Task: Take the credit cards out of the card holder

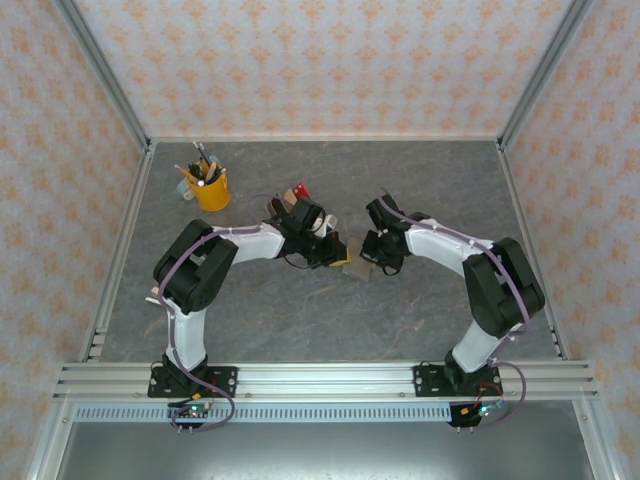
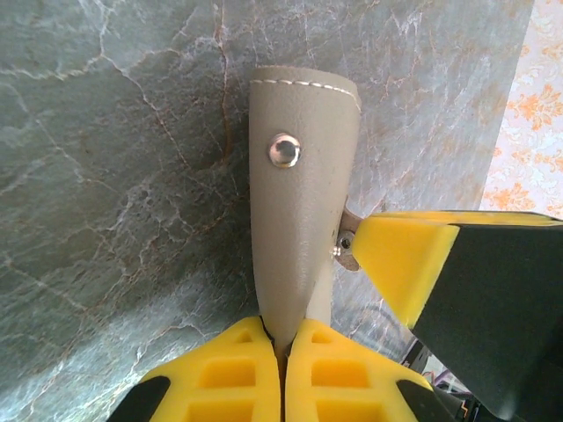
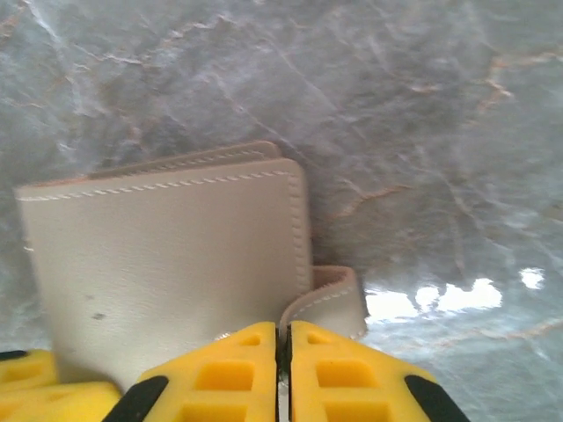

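The folded card holder's near edge is pinched by my left gripper, so that gripper should back away while my right gripper keeps hold of the holder by the strap tab [image 3: 331,300].
The grey-tan card holder [image 1: 356,269] is held up off the table between both arms. In the left wrist view it stands edge-on [image 2: 295,220] with a silver snap button [image 2: 283,151], and my left gripper [image 2: 283,345] is shut on its near edge. The right wrist view faces its stitched flat side [image 3: 167,255]. There my right gripper [image 3: 283,338] is shut on the small strap tab [image 3: 334,294] curling off its corner. From above, the left gripper [image 1: 334,250] and right gripper [image 1: 376,254] meet at the holder. The credit cards are hidden.
A yellow cup of pens [image 1: 209,188] stands at the back left. A small rack with brown and red slabs [image 1: 293,196] sits just behind the left arm. The right gripper's yellow finger [image 2: 409,259] crowds the holder in the left wrist view. Patterned walls enclose the grey marbled table [image 1: 330,320].
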You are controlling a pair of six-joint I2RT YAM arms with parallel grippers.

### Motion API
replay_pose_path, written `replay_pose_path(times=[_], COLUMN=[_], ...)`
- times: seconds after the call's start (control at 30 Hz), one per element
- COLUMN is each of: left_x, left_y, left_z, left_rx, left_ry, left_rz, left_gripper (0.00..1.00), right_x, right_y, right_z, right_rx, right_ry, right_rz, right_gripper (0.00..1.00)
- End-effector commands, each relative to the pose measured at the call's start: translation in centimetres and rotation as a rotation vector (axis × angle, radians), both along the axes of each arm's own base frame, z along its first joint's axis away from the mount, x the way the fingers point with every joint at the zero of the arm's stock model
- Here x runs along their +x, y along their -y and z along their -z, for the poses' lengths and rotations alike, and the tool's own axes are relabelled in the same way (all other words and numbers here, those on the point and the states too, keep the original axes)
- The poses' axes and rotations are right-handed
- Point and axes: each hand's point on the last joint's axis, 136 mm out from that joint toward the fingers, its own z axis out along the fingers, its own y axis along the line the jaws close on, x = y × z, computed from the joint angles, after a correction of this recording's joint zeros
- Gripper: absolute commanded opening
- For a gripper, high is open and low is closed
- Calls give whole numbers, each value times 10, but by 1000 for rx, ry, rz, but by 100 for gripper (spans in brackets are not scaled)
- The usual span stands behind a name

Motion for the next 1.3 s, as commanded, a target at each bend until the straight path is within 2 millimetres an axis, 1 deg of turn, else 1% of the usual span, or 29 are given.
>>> replay_pose_path(times=[0.0,0.1,0.17,0.2,0.23,0.3,0.33,0.37,0.47,0.57,0.67,0.73,0.87,0.97,1.1,1.27], left_x=[8,7,7,8,9,9,8,8,8,10,11,11,14,15,15,15], left_y=[-13,-13,-15,-16,-17,-20,-21,-22,-29,-39,-50,-57,-73,-84,-92,-99], left_z=[-7,-6,-4,-12,-18,-21,-24,-26,-30,-31,-33,-35,-40,-43,-44,-39], left_rx=[46,46,64,62,65,82,85,90,123,165,217,251,321,361,382,401], left_ry=[37,31,27,42,52,60,63,65,76,90,112,127,169,190,183,154], left_rz=[-40,-41,-47,-48,-53,-57,-58,-60,-74,-95,-113,-122,-144,-165,-179,-205], left_gripper=[0,0,0,0,8,27,39,48,62,72,79,84,94,100,100,100], right_x=[-19,-19,-18,-17,-16,-13,-12,-11,-8,-5,-3,-1,8,13,17,18], right_y=[30,34,33,32,31,26,24,20,14,9,7,7,7,8,8,6], right_z=[7,4,1,0,-1,-1,0,1,3,5,8,9,7,5,4,0], right_rx=[-118,-128,-125,-122,-118,-102,-96,-86,-67,-48,-49,-55,-76,-96,-110,-108], right_ry=[-44,-33,-25,-22,-20,-19,-21,-26,-33,-33,-35,-29,-3,13,21,26], right_rz=[65,79,77,72,66,50,42,31,14,0,-7,-17,-40,-55,-72,-84], right_gripper=[8,9,15,19,24,31,32,34,35,35,34,31,27,26,24,15])
